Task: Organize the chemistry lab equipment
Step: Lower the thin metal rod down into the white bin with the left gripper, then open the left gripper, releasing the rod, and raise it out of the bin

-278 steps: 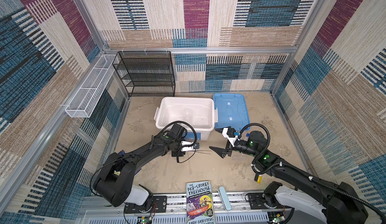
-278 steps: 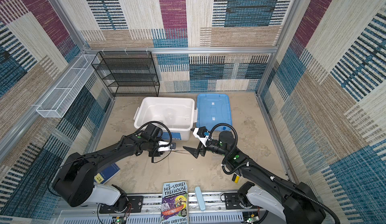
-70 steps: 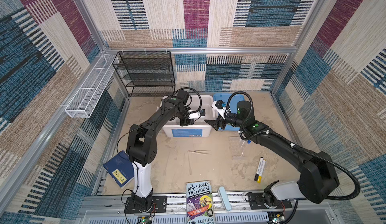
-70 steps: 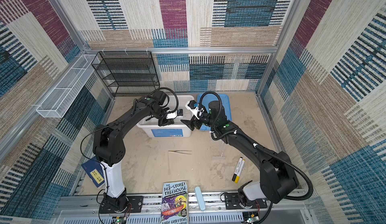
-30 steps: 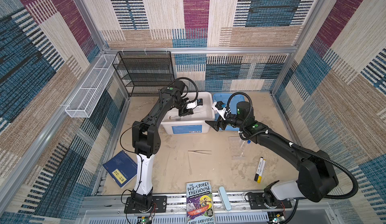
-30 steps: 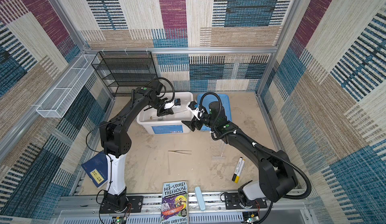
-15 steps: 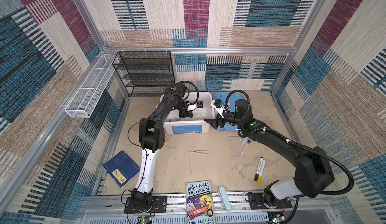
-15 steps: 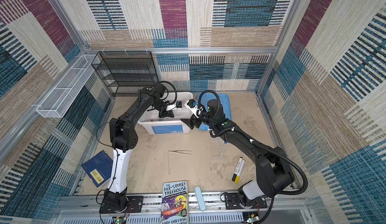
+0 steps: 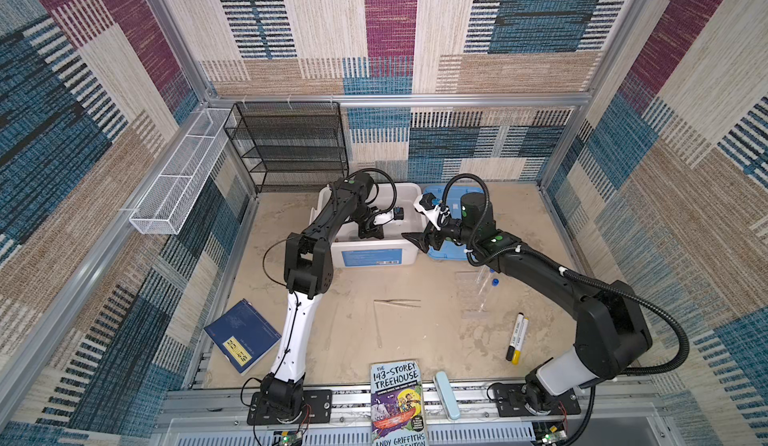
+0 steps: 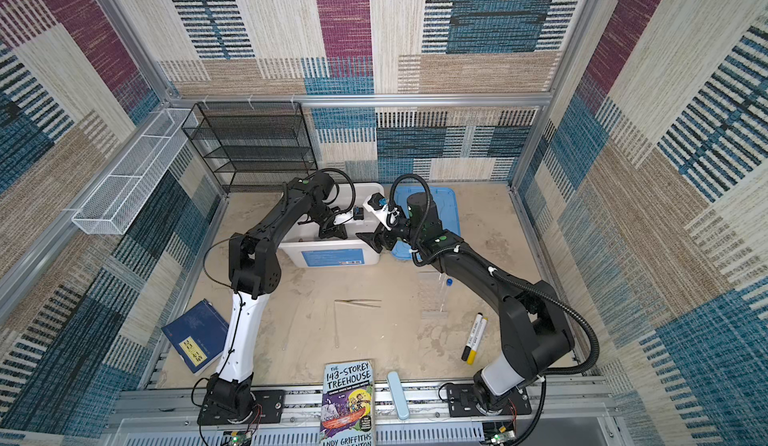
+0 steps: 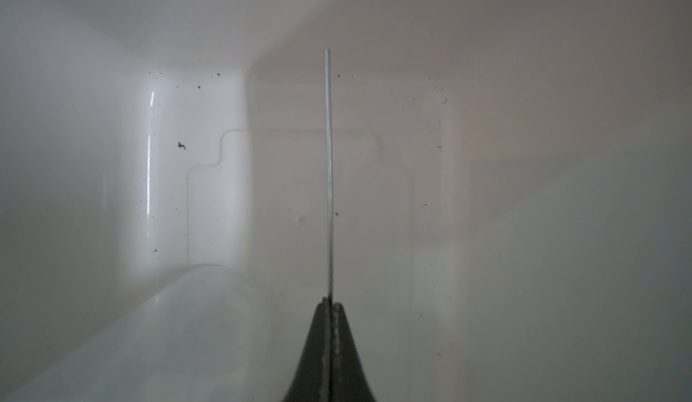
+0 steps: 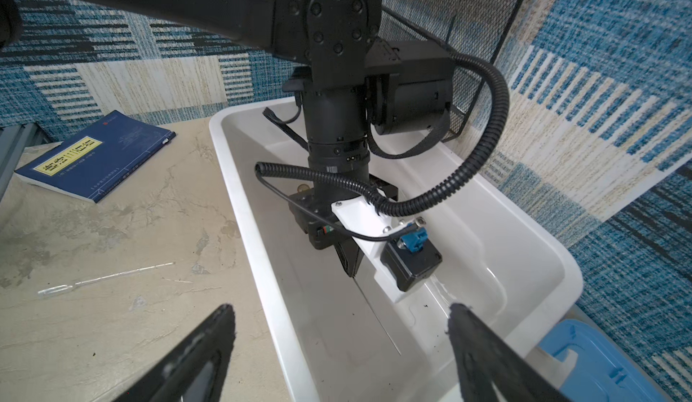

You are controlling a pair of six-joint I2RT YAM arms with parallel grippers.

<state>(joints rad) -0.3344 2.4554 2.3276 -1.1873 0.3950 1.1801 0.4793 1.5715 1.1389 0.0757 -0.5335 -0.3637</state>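
Next, my left gripper releases the thin grey rod on the white bin's bottom, beside the clear cylinder (image 9: 376, 227) (image 11: 331, 268).
My left gripper (image 9: 372, 232) (image 10: 332, 232) reaches down inside the white bin (image 9: 409, 257), shut on a thin grey rod (image 11: 328, 175). The rod (image 12: 376, 314) sticks out of its jaws toward the bin floor. My right gripper (image 9: 415, 240) (image 12: 341, 308) hovers open and holds nothing, at the bin's near right corner. Metal tweezers (image 9: 397, 302) lie on the table in front of the bin. Right of them lies a clear rack (image 9: 471, 298) with a blue-capped tube (image 9: 494, 282). A thin clear pipette (image 12: 105, 278) lies on the table in front of the bin.
A blue lid (image 9: 451, 252) lies right of the bin, under my right arm. Black and yellow markers (image 9: 515, 338) lie front right. A blue book (image 9: 241, 336), a picture book (image 9: 397, 402) and a pale blue case (image 9: 446, 394) sit along the front. A black wire shelf (image 9: 291, 144) stands behind.
My left gripper has moved into the white bin with the rod. My right gripper has edged slightly closer to the bin's corner, still open.
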